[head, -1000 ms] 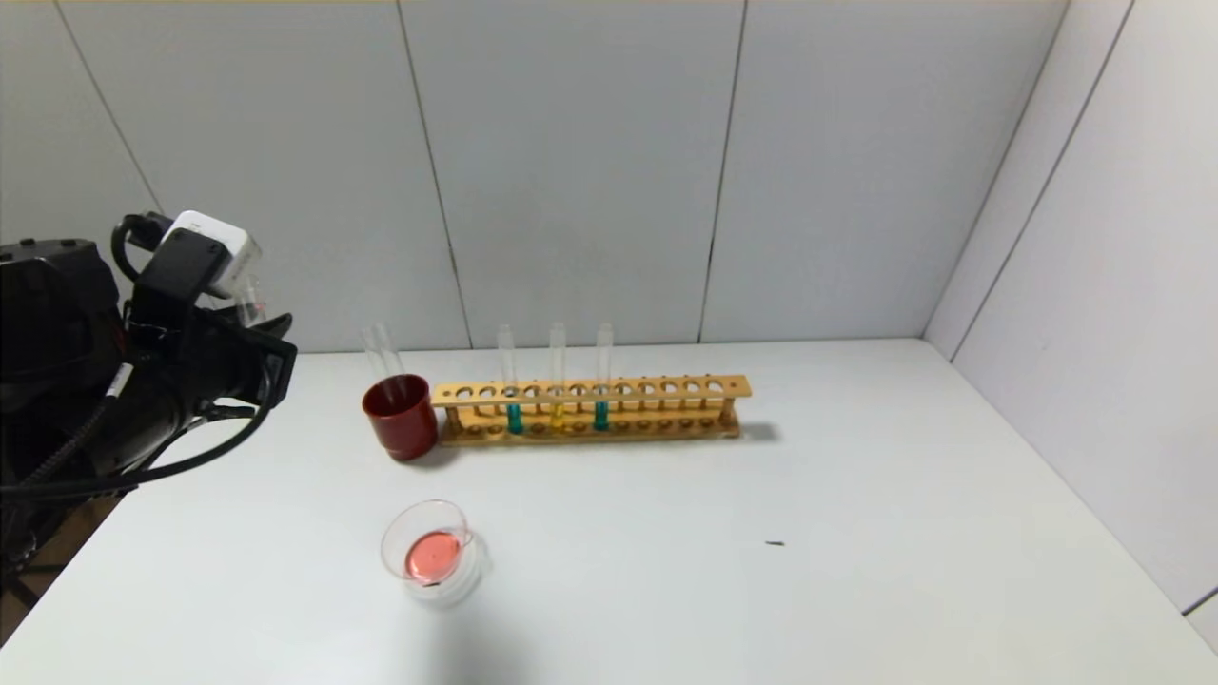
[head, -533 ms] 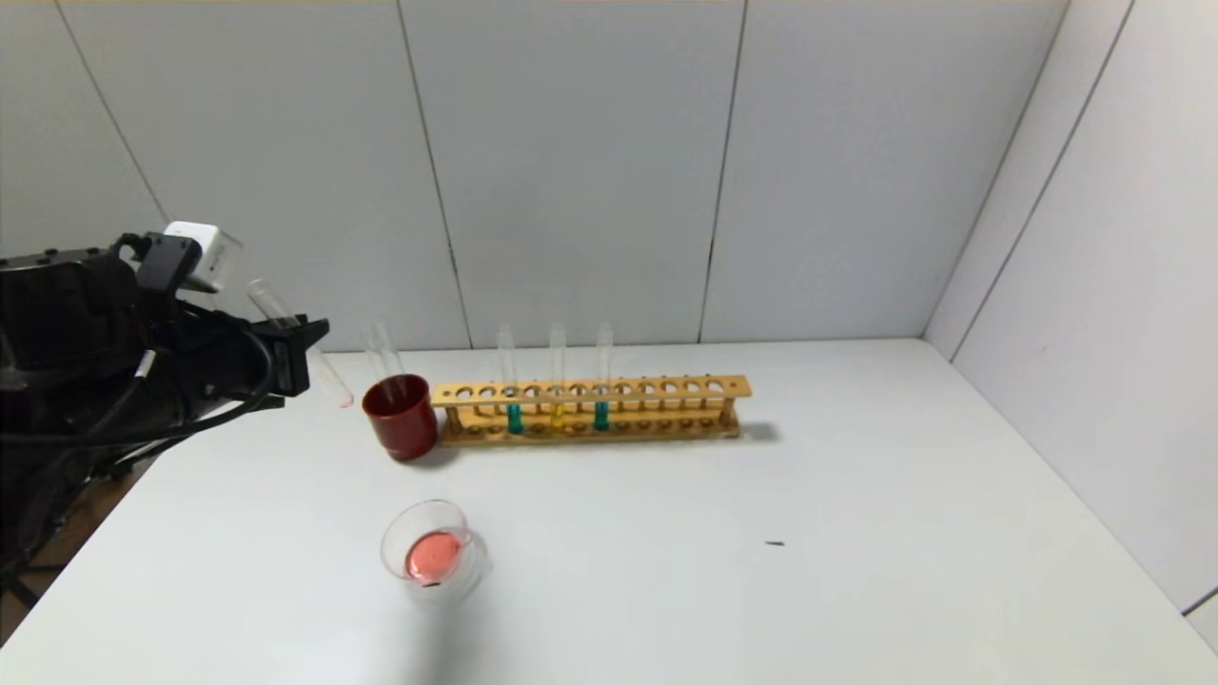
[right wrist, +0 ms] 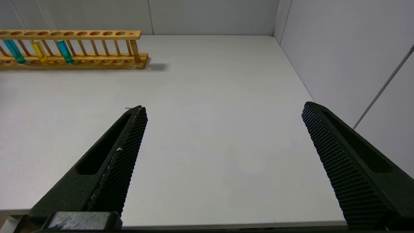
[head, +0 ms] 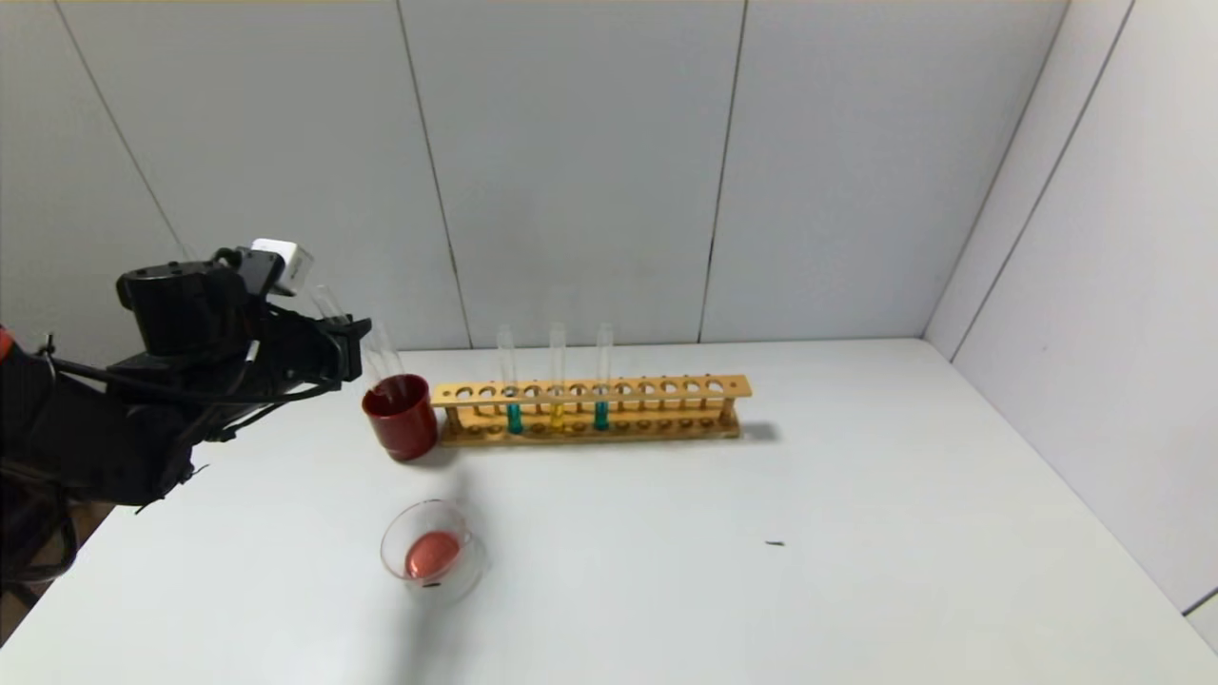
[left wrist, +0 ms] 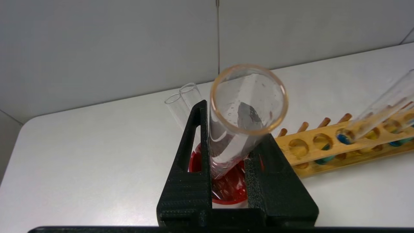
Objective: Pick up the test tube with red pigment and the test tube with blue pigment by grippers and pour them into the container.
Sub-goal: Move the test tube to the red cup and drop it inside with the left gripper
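Note:
My left gripper has the clear test tube. It will let go of the tube inside the dark red cup (head: pixel 400 399) (left wrist: pixel 228 184), next to the leaning empty tubes.
My left gripper (head: pixel 347 350) is shut on a clear test tube (left wrist: pixel 241 129) that holds only reddish traces. The tube slants with its top leaning left and its lower end over the mouth of the dark red cup (left wrist: pixel 226 191). The container (head: pixel 433 552), a low glass dish, holds red liquid at the table's front left. Two tubes with teal-blue liquid (head: pixel 514 416) (head: pixel 600 414) stand in the wooden rack (head: pixel 666 390), with a yellow one (head: pixel 557 415) between them. My right gripper (right wrist: pixel 223 110) is open and empty, well above the bare table, out of the head view.
The dark red cup (head: pixel 400 416) stands at the rack's left end with two empty tubes (head: pixel 381 347) leaning in it. A small dark speck (head: pixel 775 543) lies on the table. Grey wall panels close off the back and the right side.
My left arm has swung right from the table's left edge to the dark red cup. The held tube is still slanted, its lower end now at the cup.

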Controlling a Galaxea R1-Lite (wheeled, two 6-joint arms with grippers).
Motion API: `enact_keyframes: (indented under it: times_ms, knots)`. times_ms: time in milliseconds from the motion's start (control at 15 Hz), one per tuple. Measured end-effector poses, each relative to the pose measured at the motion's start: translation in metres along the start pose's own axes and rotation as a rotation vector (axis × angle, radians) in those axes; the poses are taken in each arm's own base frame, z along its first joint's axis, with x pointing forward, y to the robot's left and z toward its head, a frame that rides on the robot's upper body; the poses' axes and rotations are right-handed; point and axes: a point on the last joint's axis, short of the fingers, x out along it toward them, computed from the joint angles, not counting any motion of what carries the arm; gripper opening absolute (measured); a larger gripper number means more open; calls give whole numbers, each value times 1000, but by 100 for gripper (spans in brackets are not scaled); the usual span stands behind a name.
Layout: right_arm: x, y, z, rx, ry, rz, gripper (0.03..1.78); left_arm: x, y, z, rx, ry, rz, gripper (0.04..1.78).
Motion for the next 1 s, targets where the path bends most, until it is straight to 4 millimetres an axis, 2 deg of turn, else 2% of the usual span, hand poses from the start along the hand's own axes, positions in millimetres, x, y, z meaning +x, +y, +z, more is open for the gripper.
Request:
enact_keyframes:
  times_ms: [400,1000]
  knots:
    - [0,0,0,0,0,0,175,24,1,-24,-11,64,-8,33]
    - [0,0,0,0,0,0,175,29,1,-36,-12,96,-9,33]
